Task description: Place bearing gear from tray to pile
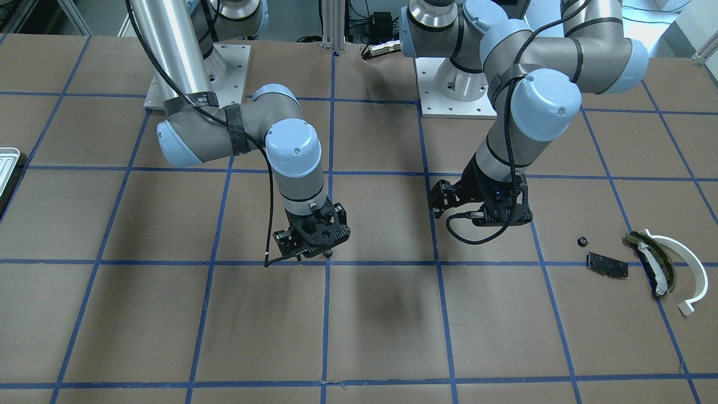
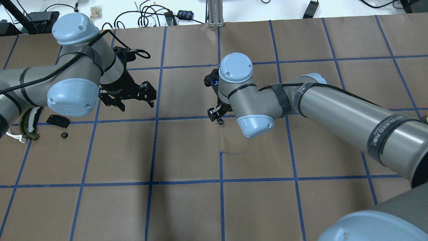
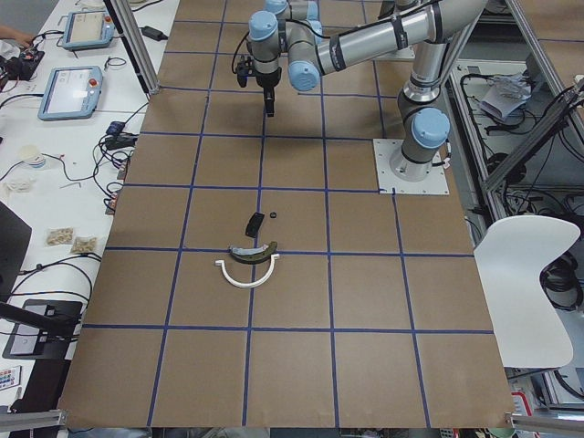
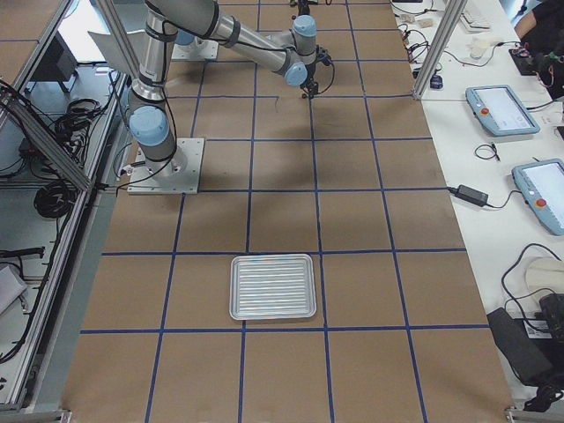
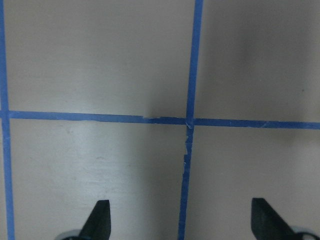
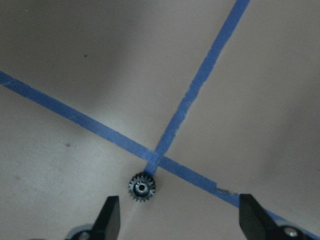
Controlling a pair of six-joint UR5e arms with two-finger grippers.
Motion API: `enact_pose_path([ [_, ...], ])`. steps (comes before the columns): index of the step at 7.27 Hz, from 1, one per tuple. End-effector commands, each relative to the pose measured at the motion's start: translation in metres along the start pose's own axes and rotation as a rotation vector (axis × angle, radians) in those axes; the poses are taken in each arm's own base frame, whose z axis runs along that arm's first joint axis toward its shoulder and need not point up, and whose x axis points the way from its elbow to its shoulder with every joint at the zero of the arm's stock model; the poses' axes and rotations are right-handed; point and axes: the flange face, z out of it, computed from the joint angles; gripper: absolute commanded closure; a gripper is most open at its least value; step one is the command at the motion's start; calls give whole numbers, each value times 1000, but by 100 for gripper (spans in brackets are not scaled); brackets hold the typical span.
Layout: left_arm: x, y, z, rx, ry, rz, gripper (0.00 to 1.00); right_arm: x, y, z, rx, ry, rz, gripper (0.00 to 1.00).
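Note:
The black bearing gear by the blue tape crossing, beside my right gripper, should next be grabbed by my left gripper on the toothed side (image 1: 327, 253).
A small black bearing gear (image 6: 142, 187) lies flat on the brown table beside a blue tape crossing; it also shows in the front view (image 1: 327, 254) and the overhead view (image 2: 220, 122). My right gripper (image 6: 180, 220) is open just above it, with the gear ahead of the gap and no finger touching it. The silvery tray (image 4: 273, 286) holds nothing; only its corner (image 1: 7, 165) shows in the front view. The pile has a white arc (image 1: 687, 269), an olive-and-white curved piece (image 1: 653, 264) and a black plate (image 1: 607, 265). My left gripper (image 2: 135, 103) is open and empty, over bare table.
A second small black gear (image 1: 582, 242) lies next to the black plate. Both arm bases stand on white mounting plates (image 1: 449, 101) at the robot's side of the table. Blue tape lines divide the brown table into squares.

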Motion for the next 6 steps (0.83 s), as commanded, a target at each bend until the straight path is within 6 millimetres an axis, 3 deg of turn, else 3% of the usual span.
enact_pose_path([
  [1,56,16,14,5,2,-10,0,71,30,-92,-59,62,123,0],
  [2,88,18,22,57,16,-14,0,102,52,-133,-82,67,189,0],
  [3,115,22,42,51,16,-46,0,125,75,-161,-116,77,245,0],
  [5,171,34,89,73,18,-36,0,128,106,-217,-132,119,296,0],
  [6,194,41,116,68,15,-18,0,130,104,-247,-139,132,335,0],
])
